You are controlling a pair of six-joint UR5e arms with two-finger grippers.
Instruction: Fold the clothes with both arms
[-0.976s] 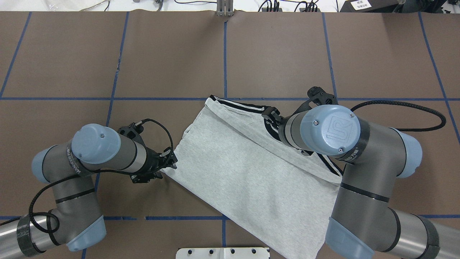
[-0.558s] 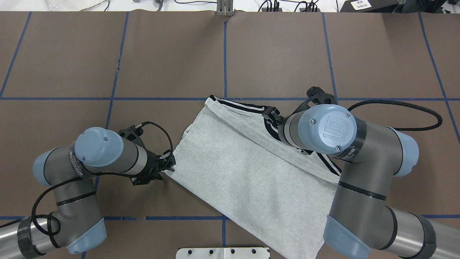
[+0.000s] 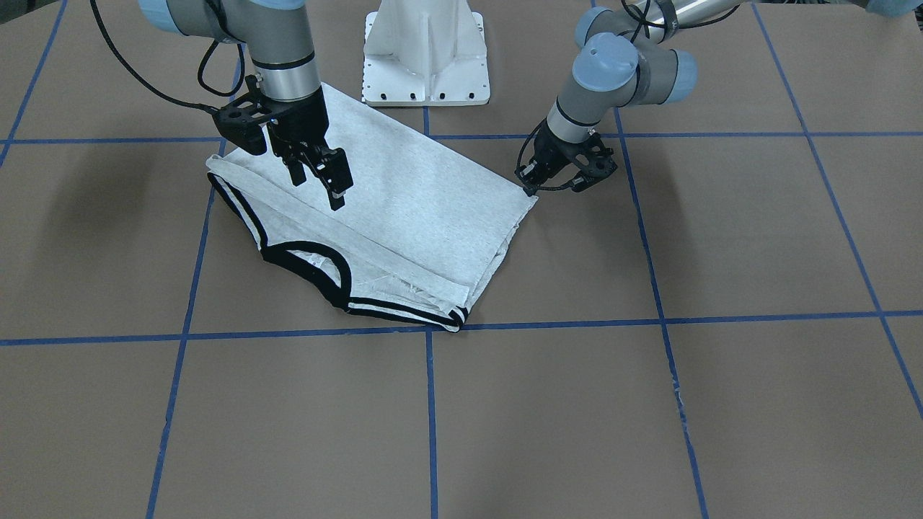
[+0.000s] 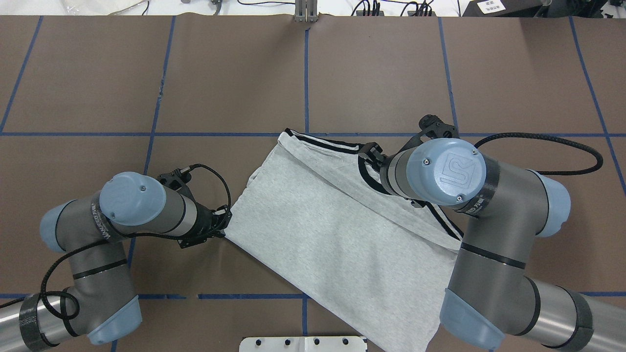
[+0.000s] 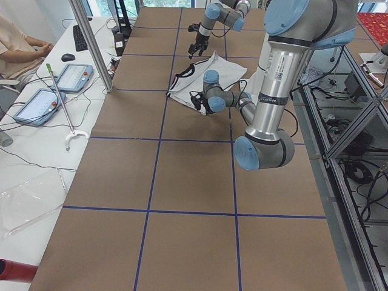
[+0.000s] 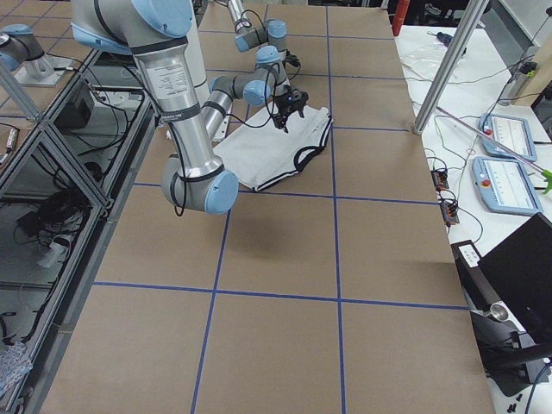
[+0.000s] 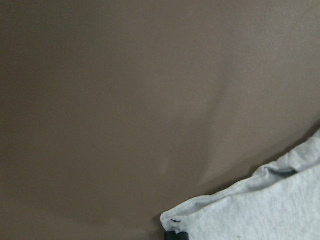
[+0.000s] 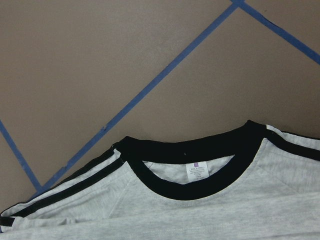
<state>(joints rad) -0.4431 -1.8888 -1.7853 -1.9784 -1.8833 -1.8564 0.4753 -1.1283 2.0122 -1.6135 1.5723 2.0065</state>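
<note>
Next, my left gripper lets go of the corner of the T-shirt on the brown table (image 3: 594, 432) between blue tape lines, past the striped trim.
The light grey T-shirt (image 3: 411, 209) lies folded on the brown table, plain side up, with its black collar (image 3: 310, 263) and striped trim toward the far side. It also shows in the overhead view (image 4: 318, 230). My left gripper (image 4: 226, 226) is low at the shirt's left corner and shut on the fabric there (image 3: 530, 189); in the left wrist view a black fingertip (image 7: 175, 235) meets that corner (image 7: 270, 210). My right gripper (image 3: 319, 191) is open and empty, hanging above the shirt near the collar (image 8: 195, 150). The printed front is hidden.
The white pedestal base (image 3: 425, 58) stands at the near table edge by the shirt's hem. Blue tape lines (image 4: 305, 73) cross the brown cover. A metal post (image 5: 91, 42), tablets (image 5: 73, 76) and a seated person (image 5: 15, 45) are beside the table's far side.
My left gripper has moved slightly down-left at the shirt's corner and its fingers have closed on it. My right arm has shifted slightly away from me; the shirt lies as before.
</note>
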